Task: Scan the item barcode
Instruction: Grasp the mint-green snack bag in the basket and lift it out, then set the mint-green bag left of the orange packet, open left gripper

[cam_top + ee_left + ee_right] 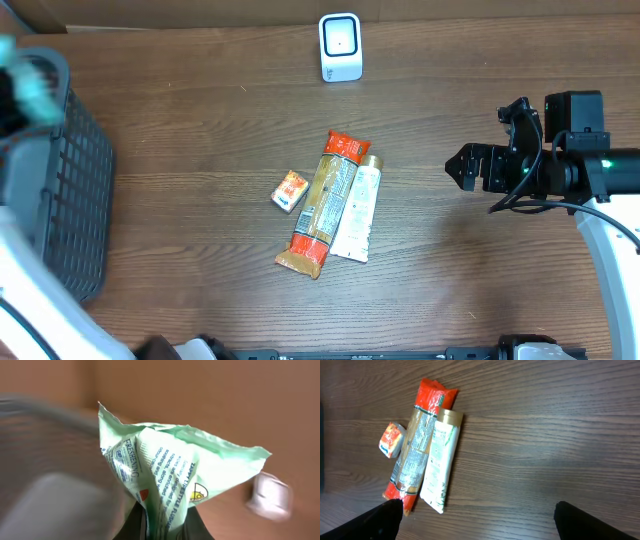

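Note:
The robot's right gripper should next move to the middle of the white tube (358,210) (441,461) beside the red-and-gold package and close there.
My left gripper (167,529) is shut on a crumpled pale green wipes packet (172,462), which stands up from the jaws with blue print facing the camera. No barcode shows on this face. In the overhead view the packet is a teal blur (28,88) above the basket at the far left. The white scanner (340,47) stands at the table's back edge and shows as a blur (270,495) to the packet's right. My right gripper (463,167) hangs open on the right with nothing in it, its dark fingertips (387,512) wide apart over bare wood.
A dark mesh basket (60,190) fills the left edge. Mid-table lie a small orange packet (290,190), a long red-and-gold package (325,205) and a white tube (358,210), side by side and just left of the right gripper.

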